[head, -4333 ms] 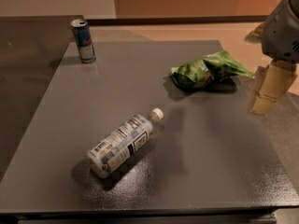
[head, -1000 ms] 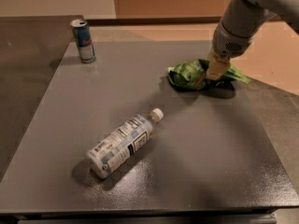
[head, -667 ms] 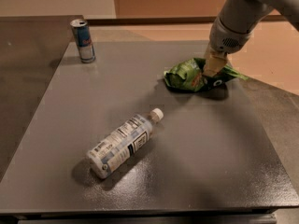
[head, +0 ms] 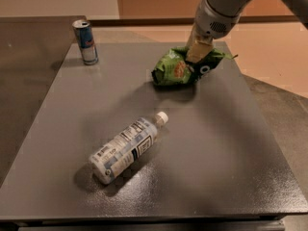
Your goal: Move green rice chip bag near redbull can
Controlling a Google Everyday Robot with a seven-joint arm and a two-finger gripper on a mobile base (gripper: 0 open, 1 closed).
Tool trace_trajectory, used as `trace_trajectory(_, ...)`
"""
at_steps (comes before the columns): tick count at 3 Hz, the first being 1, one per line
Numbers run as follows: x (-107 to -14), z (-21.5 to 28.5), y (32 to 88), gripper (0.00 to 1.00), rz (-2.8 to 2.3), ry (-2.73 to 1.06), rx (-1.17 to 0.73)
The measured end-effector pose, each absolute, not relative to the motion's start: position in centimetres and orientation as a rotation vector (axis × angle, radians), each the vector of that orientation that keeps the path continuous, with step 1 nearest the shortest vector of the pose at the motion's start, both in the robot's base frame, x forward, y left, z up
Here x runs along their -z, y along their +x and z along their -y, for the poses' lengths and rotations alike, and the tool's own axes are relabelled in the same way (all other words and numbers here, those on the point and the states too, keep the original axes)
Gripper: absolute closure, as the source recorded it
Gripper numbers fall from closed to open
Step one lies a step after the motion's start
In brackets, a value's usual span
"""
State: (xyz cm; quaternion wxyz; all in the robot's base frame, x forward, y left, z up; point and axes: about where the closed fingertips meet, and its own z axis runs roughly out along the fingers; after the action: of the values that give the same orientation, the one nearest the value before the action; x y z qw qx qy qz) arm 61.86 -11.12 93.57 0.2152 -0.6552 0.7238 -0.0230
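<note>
The green rice chip bag will be released on the table (head: 107,63) just in front of the redbull can.
The green rice chip bag (head: 177,69) hangs a little above the far right part of the grey table (head: 211,148), with its shadow on the surface below it. My gripper (head: 197,53) comes down from the upper right and is shut on the bag's top middle. The redbull can (head: 85,41) stands upright at the table's far left corner, well to the left of the bag.
A clear plastic bottle (head: 126,147) with a white label and white cap lies on its side in the middle front of the table. The table's edges drop to a tan and dark floor (head: 269,57) on the right and behind.
My gripper came in from the right, closed on the bag and has raised it off the table, shifting it slightly left. The can and bottle have not moved.
</note>
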Motion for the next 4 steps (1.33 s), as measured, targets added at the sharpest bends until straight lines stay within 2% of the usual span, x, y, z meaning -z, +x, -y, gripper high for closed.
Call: trace_trajectory(4,-94.9,-4.4,65.7,1.00,-1.613,-1.837,0.101)
